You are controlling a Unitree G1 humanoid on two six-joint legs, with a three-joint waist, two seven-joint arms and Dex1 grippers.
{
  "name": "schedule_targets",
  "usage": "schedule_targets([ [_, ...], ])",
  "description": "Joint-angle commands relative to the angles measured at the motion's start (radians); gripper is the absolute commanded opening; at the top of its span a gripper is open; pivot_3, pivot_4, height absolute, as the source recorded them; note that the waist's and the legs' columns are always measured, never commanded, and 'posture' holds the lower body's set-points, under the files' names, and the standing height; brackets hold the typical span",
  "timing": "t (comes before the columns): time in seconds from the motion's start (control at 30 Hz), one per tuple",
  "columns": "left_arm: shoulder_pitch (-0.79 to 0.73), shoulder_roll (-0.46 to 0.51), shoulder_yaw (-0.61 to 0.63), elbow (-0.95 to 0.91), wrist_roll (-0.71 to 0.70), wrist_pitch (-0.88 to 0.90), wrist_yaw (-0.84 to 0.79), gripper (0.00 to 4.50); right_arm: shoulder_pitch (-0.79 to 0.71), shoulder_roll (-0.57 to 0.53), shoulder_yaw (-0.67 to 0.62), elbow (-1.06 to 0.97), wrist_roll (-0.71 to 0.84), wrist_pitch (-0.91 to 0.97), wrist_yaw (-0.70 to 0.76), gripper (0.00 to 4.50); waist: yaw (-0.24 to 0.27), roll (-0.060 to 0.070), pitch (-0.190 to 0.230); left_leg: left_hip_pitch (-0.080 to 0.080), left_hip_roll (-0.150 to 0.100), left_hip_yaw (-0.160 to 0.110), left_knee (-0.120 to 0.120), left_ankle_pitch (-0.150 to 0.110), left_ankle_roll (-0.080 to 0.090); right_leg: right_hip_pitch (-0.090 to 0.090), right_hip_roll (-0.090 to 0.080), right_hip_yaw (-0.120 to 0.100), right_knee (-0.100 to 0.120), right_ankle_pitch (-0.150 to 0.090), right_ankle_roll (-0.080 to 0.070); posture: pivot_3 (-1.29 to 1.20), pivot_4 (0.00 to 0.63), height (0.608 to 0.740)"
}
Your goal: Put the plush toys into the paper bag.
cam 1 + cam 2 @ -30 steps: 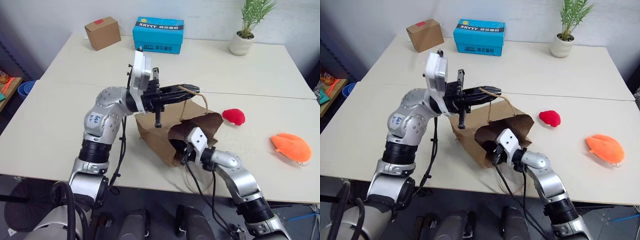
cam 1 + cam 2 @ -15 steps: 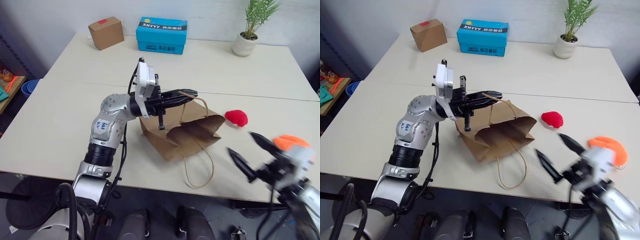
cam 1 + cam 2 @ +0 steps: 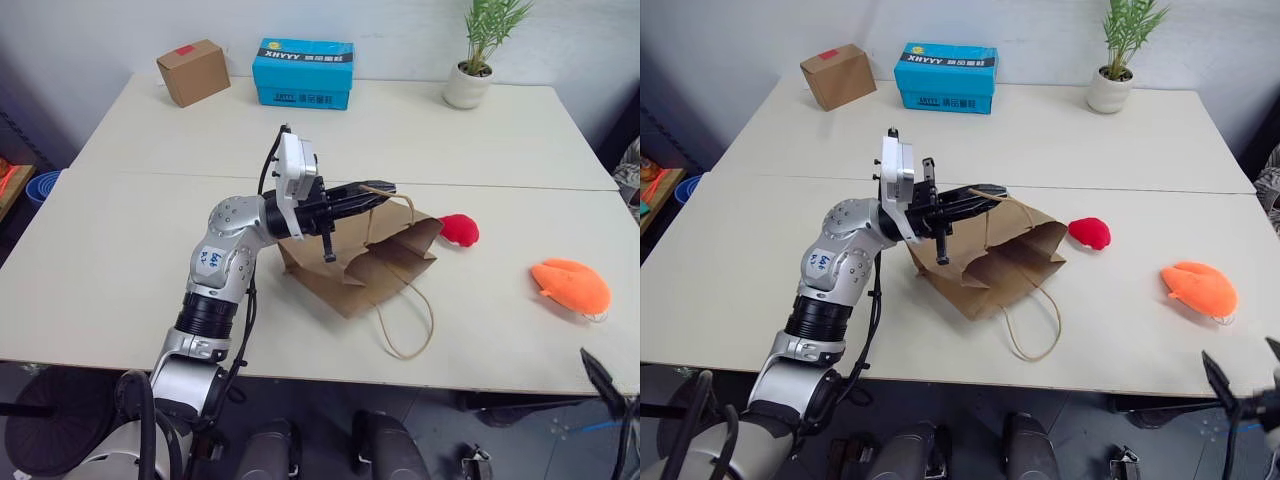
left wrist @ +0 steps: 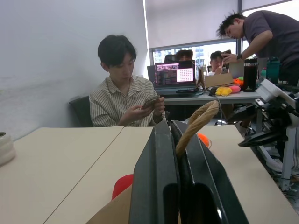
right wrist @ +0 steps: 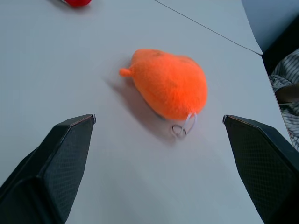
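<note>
The orange plush toy is next for my right gripper, which should go to it and close on the toy's end [image 3: 586, 295] [image 5: 183, 100] beside its small ring.
The brown paper bag [image 3: 365, 268] lies on its side mid-table, mouth toward the right. My left gripper [image 3: 385, 189] is shut on one of its tan cord handles [image 4: 196, 123] and holds it up; the other handle loops loose over the table's front. The red plush toy [image 3: 460, 229] rests just right of the bag's mouth. The orange plush toy [image 5: 169, 83] lies farther right on the table. My right gripper [image 5: 159, 117] is open at the front right table edge, its fingers [image 5: 60, 158] spread on either side of the orange toy and short of it.
A small cardboard box [image 3: 192, 71], a blue carton [image 3: 304, 72] and a potted plant [image 3: 477, 55] stand along the table's far edge. In the left wrist view, several people [image 4: 126, 93] sit or stand at desks beyond the table.
My right gripper has come out of the bag's mouth, opened and swung right to the table's front corner before the orange toy. The left gripper kept hold of the handle. The camera shifted slightly.
</note>
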Motion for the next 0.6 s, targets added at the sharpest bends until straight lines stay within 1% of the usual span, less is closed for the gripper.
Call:
schedule_targets([
  [0.03, 0.001, -0.003, -0.012, -0.058, 0.005, 0.002, 0.013, 0.0, -0.151, -0.163, 0.085, 0.169, -0.027, 0.122, 0.06, 4.48, 0.001, 0.0, 0.0, 0.0, -0.001, 0.001, 0.0, 0.001, 0.001, 0.0, 0.0, 0.0, 0.0, 0.0, 0.0, 0.0, 0.15, 0.74],
  [0.07, 0.003, -0.001, -0.014, -0.063, 0.005, 0.005, 0.016, 0.0, -0.203, -0.198, 0.12, 0.227, -0.051, 0.123, 0.066, 4.31, 0.002, 0.0, 0.0, 0.0, -0.001, 0.001, 0.001, 0.001, 0.002, 0.0, 0.0, 0.0, 0.001, 0.0, 0.0, 0.0, 0.15, 0.74],
  [0.13, 0.007, 0.004, -0.015, -0.071, 0.004, 0.011, 0.02, 0.0, -0.303, -0.257, 0.196, 0.331, -0.07, 0.187, 0.098, 3.87, 0.014, 0.0, 0.0, -0.001, 0.0, 0.0, 0.0, 0.002, 0.0, -0.001, 0.0, -0.001, 0.0, 0.0, -0.001, 0.0, 0.15, 0.74],
  [0.2, 0.009, 0.01, -0.013, -0.078, 0.002, 0.018, 0.023, 0.0, -0.393, -0.302, 0.268, 0.422, -0.087, 0.252, 0.131, 3.18, 0.022, 0.0, 0.0, -0.002, 0.0, 0.0, 0.0, 0.003, 0.0, -0.001, 0.001, -0.003, 0.001, 0.0, -0.001, 0.0, 0.15, 0.74],
  [0.27, 0.009, 0.018, -0.011, -0.081, 0.0, 0.022, 0.022, 0.0, -0.465, -0.334, 0.322, 0.489, -0.126, 0.228, 0.15, 2.45, 0.025, 0.0, 0.0, -0.003, -0.001, 0.0, 0.001, 0.003, 0.001, -0.001, 0.001, -0.005, 0.002, 0.0, -0.001, 0.0, 0.15, 0.74],
  [0.37, 0.006, 0.029, -0.009, -0.074, -0.002, 0.021, 0.016, 0.0, -0.534, -0.362, 0.347, 0.513, -0.122, 0.253, 0.186, 1.44, 0.022, 0.0, 0.0, -0.003, -0.001, 0.0, 0.004, 0.003, 0.003, 0.002, 0.001, -0.007, 0.002, 0.001, 0.002, 0.0, 0.15, 0.74],
  [0.43, 0.001, 0.033, -0.007, -0.065, -0.002, 0.019, 0.012, 0.0, -0.535, -0.381, 0.341, 0.485, -0.104, 0.263, 0.232, 0.8, 0.022, 0.0, 0.0, -0.004, -0.001, 0.0, 0.008, 0.002, 0.004, 0.002, 0.0, -0.008, -0.001, 0.002, 0.002, 0.0, 0.15, 0.74],
  [0.5, -0.006, 0.032, -0.005, -0.056, -0.004, 0.014, 0.008, 0.0, -0.507, -0.385, 0.301, 0.374, -0.022, 0.264, 0.338, 0.3, 0.023, 0.0, 0.0, -0.004, -0.001, 0.0, 0.01, 0.001, 0.004, 0.002, 0.0, -0.007, 0.0, 0.002, 0.002, 0.0, 0.15, 0.74],
  [0.53, -0.009, 0.031, -0.004, -0.052, -0.007, 0.014, 0.006, 0.0, -0.489, -0.377, 0.276, 0.303, 0.032, 0.27, 0.388, 0.15, 0.023, 0.0, 0.0, -0.004, -0.001, 0.0, 0.01, 0.001, 0.004, 0.002, 0.0, -0.007, 0.0, 0.002, 0.002, 0.0, 0.15, 0.74],
  [0.6, -0.017, 0.025, 0.004, -0.047, -0.02, 0.022, 0.006, 0.0, -0.44, -0.35, 0.222, 0.111, 0.193, 0.358, 0.467, 0.12, 0.023, 0.0, 0.0, -0.004, 0.0, 0.0, 0.01, 0.0, 0.002, 0.002, 0.0, -0.007, 0.0, 0.002, 0.002, 0.0, 0.15, 0.74],
])
